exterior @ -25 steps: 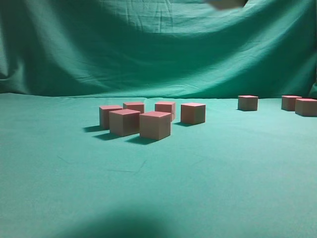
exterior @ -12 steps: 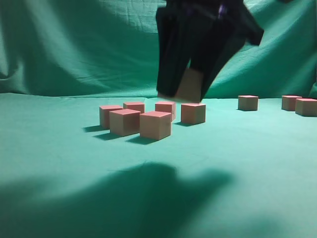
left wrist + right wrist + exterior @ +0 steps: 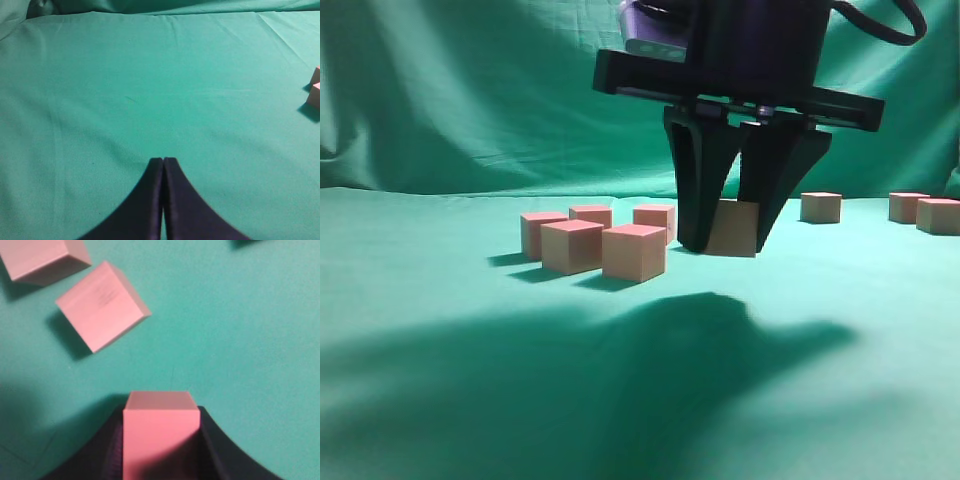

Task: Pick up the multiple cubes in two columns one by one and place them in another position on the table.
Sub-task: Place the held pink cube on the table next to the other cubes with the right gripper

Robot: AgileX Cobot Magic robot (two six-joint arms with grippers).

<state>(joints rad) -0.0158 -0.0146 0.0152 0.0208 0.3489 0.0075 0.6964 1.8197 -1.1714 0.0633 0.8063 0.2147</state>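
I should use my right gripper to set the reddish-pink cube down on the green table (image 3: 699,267) (image 3: 142,402) next to the nearest cube of the cluster.
My right gripper (image 3: 728,245) is shut on a reddish-pink cube (image 3: 735,228) and holds it in the air above the green table (image 3: 880,330). In the right wrist view the cube (image 3: 160,435) sits between the black jaws (image 3: 161,412), with two other cubes (image 3: 102,305) (image 3: 45,257) lying ahead to the left. Several cubes (image 3: 633,252) stand in a cluster just left of the gripper. Three more cubes (image 3: 820,206) (image 3: 907,206) (image 3: 938,215) stand at the back right. My left gripper (image 3: 163,161) is shut and empty above bare cloth.
Green cloth backdrop (image 3: 470,100) hangs behind the table. Two cube edges (image 3: 315,85) show at the right border of the left wrist view. The arm's shadow (image 3: 650,370) lies across the front of the table.
My right gripper came down from the top of the view with the cube in its jaws and now has it still above the table, hiding the cube that stood at the cluster's right end.
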